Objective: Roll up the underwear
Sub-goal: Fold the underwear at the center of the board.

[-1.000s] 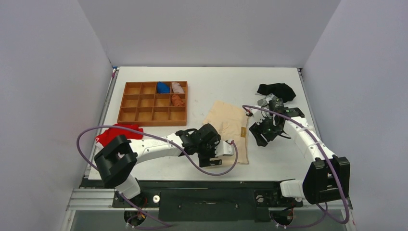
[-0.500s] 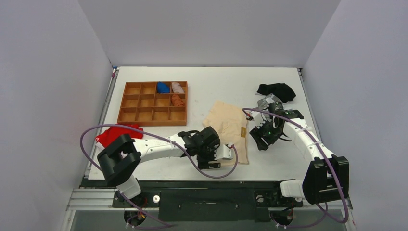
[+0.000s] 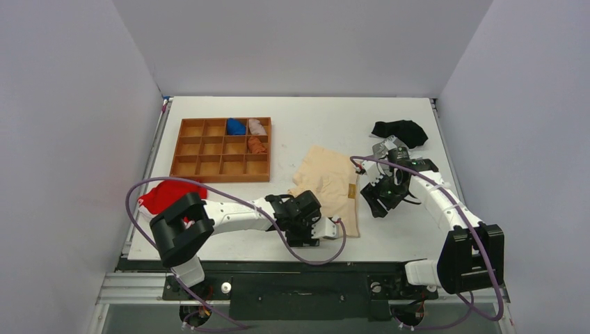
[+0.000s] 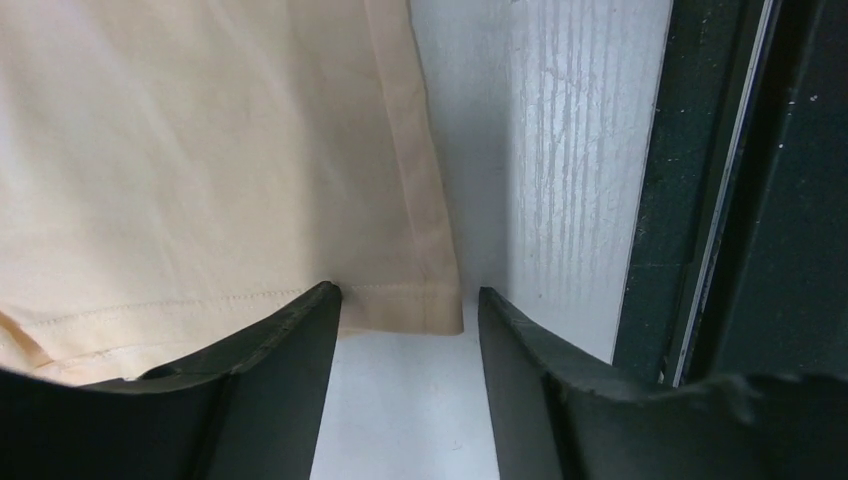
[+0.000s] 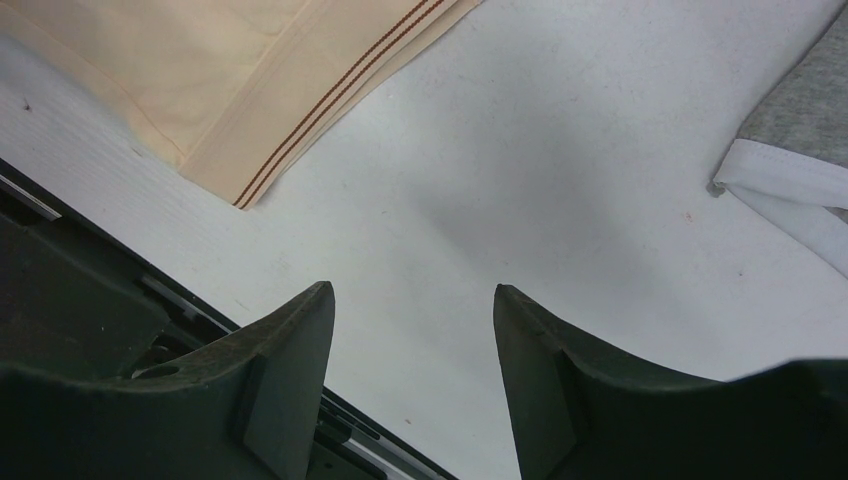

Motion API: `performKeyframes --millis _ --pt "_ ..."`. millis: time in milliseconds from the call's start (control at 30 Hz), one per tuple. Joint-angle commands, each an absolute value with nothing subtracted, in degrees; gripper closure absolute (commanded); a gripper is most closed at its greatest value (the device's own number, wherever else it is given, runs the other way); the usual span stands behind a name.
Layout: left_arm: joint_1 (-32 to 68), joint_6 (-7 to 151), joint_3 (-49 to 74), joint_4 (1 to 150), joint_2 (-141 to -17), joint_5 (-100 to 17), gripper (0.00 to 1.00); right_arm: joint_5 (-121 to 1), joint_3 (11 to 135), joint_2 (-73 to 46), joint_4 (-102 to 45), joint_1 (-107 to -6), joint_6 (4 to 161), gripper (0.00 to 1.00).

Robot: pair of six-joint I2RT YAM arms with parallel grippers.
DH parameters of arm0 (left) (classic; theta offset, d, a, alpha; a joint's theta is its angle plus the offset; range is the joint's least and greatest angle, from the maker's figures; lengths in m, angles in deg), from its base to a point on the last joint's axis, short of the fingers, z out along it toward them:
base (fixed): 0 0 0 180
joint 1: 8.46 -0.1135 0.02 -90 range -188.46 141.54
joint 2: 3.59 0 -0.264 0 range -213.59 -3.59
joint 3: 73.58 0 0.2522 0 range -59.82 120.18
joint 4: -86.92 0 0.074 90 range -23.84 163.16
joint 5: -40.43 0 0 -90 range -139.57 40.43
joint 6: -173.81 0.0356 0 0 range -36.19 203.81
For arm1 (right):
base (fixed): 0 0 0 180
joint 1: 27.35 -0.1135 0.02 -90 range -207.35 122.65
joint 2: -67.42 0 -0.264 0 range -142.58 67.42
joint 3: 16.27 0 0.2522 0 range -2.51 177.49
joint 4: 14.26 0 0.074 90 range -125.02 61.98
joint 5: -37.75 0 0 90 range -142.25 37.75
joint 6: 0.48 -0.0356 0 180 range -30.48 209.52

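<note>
I will close my right gripper on the brown-striped band's near corner [image 3: 357,235] [image 5: 226,190] of the cream underwear, which is close to the dark front edge of the table.
The cream underwear [image 3: 327,182] lies flat and unrolled on the white table, right of centre. My left gripper [image 3: 335,228] is open low at its near corner. In the left wrist view the hemmed corner [image 4: 430,300] lies between the fingertips of the left gripper [image 4: 410,295], and the cloth [image 4: 200,150] fills the upper left. My right gripper [image 3: 372,200] is open and empty just right of the garment. In the right wrist view the right gripper [image 5: 410,290] hangs over bare table, with the underwear's brown-striped band [image 5: 300,110] at the upper left.
A wooden compartment tray [image 3: 202,167] with small rolls stands at the back left. A red garment [image 3: 167,195] lies at the left edge. A dark grey garment [image 3: 400,131] with white waistband [image 5: 780,175] lies back right. The table's dark front edge [image 4: 720,200] is close.
My left gripper has moved toward the near edge, down to the underwear's near corner. The right gripper shifted slightly and then held still. The underwear has not moved.
</note>
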State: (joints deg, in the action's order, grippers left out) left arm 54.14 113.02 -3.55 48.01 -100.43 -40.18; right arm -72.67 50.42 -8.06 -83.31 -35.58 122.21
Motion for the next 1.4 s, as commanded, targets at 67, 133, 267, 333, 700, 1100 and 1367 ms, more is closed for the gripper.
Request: performKeyframes --millis 67,133,267,333,700,1100,1367 --pt "54.47 113.52 -2.63 47.82 -101.75 -41.90 0.62 -73.37 50.35 -7.67 -82.03 -35.24 122.10 0.44" --pt "54.47 113.53 -2.57 47.50 -101.95 -41.71 0.70 -73.53 50.48 -7.85 -82.05 -35.26 121.94 0.44" --pt "54.47 113.27 -2.26 46.96 -102.00 -41.54 0.80 -74.25 51.04 -7.99 -82.05 -35.33 121.55 0.44" --pt "54.42 113.18 -1.95 46.72 -101.82 -41.23 0.85 -74.98 51.24 -7.82 -82.02 -35.67 121.48 0.44" --pt "49.61 109.46 -0.09 45.67 -101.12 -32.67 1.00 -81.57 47.02 -3.75 -77.16 -44.01 124.19 0.44" --pt "39.61 104.18 -2.00 49.36 -99.95 -21.24 1.00 -81.60 41.69 -2.54 -74.89 -47.54 129.49 0.44" --pt "34.77 99.87 -0.55 49.83 -103.38 -11.93 1.00 -79.03 35.56 4.98 -69.51 -50.25 132.12 0.44"
